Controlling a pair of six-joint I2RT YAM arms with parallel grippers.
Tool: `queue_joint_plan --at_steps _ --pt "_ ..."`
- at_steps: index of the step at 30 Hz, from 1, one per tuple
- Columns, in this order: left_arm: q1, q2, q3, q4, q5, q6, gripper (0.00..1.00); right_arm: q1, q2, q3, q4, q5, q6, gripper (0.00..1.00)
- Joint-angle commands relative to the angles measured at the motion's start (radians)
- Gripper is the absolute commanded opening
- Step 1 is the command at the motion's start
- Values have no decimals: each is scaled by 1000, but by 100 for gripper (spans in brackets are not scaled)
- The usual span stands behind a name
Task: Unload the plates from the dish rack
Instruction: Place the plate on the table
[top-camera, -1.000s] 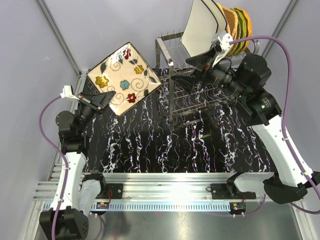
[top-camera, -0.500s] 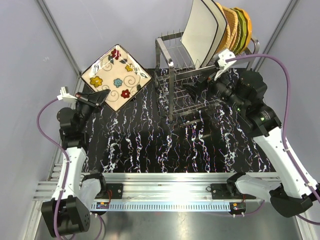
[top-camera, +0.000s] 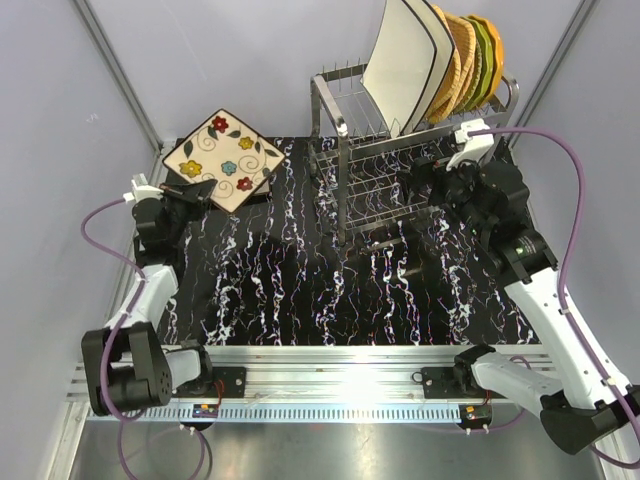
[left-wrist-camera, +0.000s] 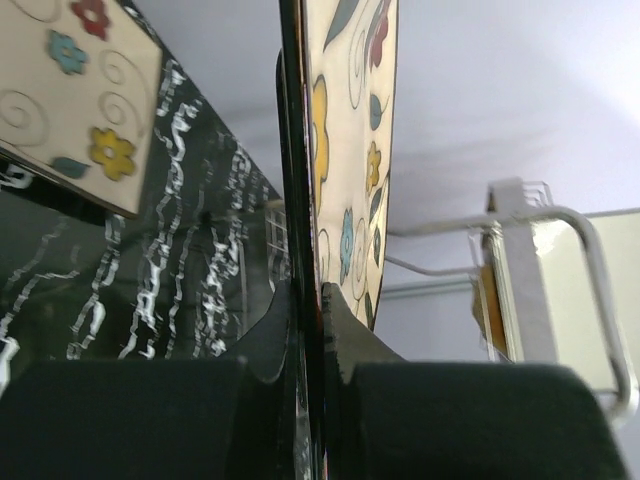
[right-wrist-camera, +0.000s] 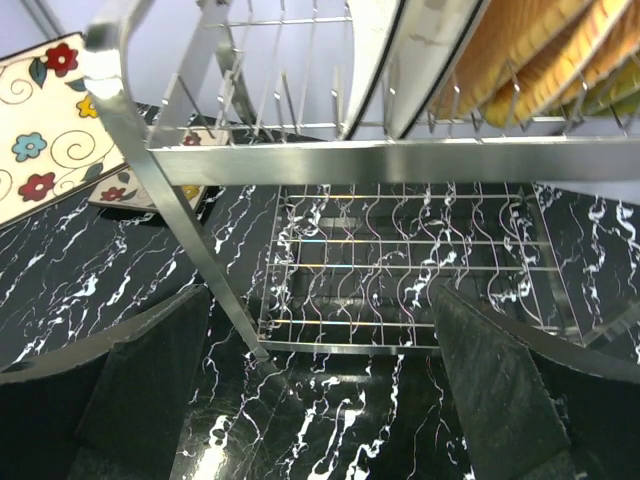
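Observation:
My left gripper will release the square cream flower-patterned plate on top of the matching plate (top-camera: 233, 168) (left-wrist-camera: 67, 52) that lies under it.
My left gripper (top-camera: 196, 191) is shut on the near edge of the square cream flower-patterned plate (top-camera: 222, 160), held low and tilted over the table's far left corner. In the left wrist view the plate (left-wrist-camera: 350, 150) stands edge-on between my fingers. I cannot tell whether it touches the table. The silver wire dish rack (top-camera: 345, 150) stands at the far middle. Its top tier holds two square cream plates (top-camera: 405, 65), woven orange-tan plates (top-camera: 458, 55) and green and orange ones (top-camera: 488, 55), all upright. My right gripper (top-camera: 425, 182) is open and empty beside the rack's lower tier (right-wrist-camera: 400, 270).
The black marbled table (top-camera: 330, 290) is glossy, and a second flowered plate (right-wrist-camera: 45, 140) lies on it under the held one. The rack's frame bar (right-wrist-camera: 380, 160) crosses just above my right gripper (right-wrist-camera: 320, 390). Grey walls close in behind and on both sides.
My left arm has swung the flowered plate down and to the far left, close to the table. My right gripper has dropped from the cream plates on the top tier to beside the rack's lower tier.

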Motion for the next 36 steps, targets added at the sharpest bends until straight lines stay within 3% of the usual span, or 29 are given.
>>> queue_joint_plan --at_steps 1,19,27,36 --pt "-8 29 92 406 -93 2 0 -19 -34 -18 49 29 37 100" --pt "-132 549 245 768 -503 25 0 -62 9 -58 61 15 85 100" --pt "-144 747 368 802 -605 -29 0 -78 54 -44 63 8 88 100" --pt "-186 860 466 768 -736 -104 0 -94 72 -35 69 8 86 100"
